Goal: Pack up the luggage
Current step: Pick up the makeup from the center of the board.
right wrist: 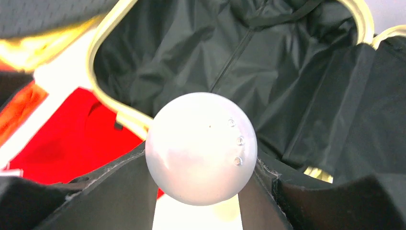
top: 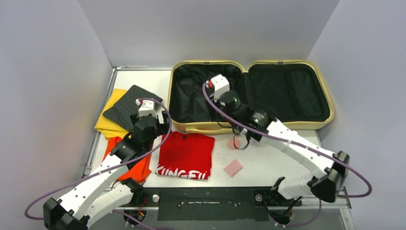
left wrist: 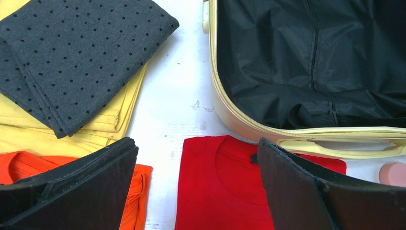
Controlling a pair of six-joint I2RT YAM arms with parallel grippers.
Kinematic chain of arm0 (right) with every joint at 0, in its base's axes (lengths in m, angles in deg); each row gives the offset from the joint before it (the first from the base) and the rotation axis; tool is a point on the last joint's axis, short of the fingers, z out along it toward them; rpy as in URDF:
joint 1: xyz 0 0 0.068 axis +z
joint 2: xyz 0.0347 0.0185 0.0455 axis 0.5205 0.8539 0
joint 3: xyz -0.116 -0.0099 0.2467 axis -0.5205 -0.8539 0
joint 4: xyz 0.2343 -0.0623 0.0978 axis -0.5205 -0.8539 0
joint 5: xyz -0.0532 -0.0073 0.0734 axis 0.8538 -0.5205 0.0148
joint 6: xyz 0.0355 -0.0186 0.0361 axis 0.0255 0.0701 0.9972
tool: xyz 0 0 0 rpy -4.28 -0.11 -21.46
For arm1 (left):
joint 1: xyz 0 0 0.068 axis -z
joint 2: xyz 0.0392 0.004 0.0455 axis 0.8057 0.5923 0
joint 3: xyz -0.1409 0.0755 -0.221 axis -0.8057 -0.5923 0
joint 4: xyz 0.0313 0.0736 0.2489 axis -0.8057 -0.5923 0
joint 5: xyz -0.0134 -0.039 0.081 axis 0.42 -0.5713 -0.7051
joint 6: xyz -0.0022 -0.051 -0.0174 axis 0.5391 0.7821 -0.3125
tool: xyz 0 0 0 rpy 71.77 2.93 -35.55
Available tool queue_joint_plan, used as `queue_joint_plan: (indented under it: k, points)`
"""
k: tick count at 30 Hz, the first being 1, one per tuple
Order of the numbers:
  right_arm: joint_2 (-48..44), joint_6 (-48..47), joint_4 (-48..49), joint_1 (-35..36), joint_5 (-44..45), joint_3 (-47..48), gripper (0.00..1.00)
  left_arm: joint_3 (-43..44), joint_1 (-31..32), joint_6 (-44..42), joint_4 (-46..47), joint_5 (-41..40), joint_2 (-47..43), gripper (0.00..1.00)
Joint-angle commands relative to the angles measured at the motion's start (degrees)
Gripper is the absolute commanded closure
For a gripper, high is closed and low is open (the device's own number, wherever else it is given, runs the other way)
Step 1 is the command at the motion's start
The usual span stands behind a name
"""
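Observation:
My right gripper is going to let go of the white object in the back corner (top: 229, 79) (right wrist: 329, 34), by the hinge, of the luggage half behind the red shirt.
The luggage (top: 297, 125) lies open at the back of the table, pale yellow with black lining, both halves empty. My right gripper (top: 214, 96) hovers over its left half, shut on a bottle, whose round whitish end fills the gap between the fingers in the right wrist view. The luggage's rim (right wrist: 103, 43) curves behind it. My left gripper (left wrist: 196, 143) stands wide open and empty above the table, just in front of the luggage (left wrist: 239, 120). Below it are the collar end of a folded red shirt (left wrist: 220, 191) and bare table left of the shirt.
The red shirt (top: 186, 153) with white lettering lies front centre, an orange garment (top: 136, 167) to its left. A dotted grey cloth (top: 129, 105) rests on a yellow garment (top: 107, 122) at far left. A pink round item (top: 234, 143) and a pink square (top: 233, 168) lie right of the shirt.

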Motion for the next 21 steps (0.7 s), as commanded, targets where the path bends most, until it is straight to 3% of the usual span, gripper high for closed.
queue_joint_plan:
  k: [1,8,15,21]
  points:
    - [-9.9,1.8,-1.9,6.2,5.7,-10.6,1.0,2.0,0.4,0.3,1.1,-0.3,-1.1,0.06]
    - [-22.5,16.5,7.2,10.0,4.5,-31.7,1.0,2.0,0.4,0.3,0.9,-0.9,-1.5,0.06]
    - [-19.5,21.2,19.6,17.0,13.2,-43.3,1.0,2.0,1.1,0.3,0.2,-2.5,-1.8,0.07]
    - [-16.8,22.0,26.2,17.4,16.0,-47.9,1.0,2.1,2.1,0.3,-0.4,-4.0,-2.0,0.07]
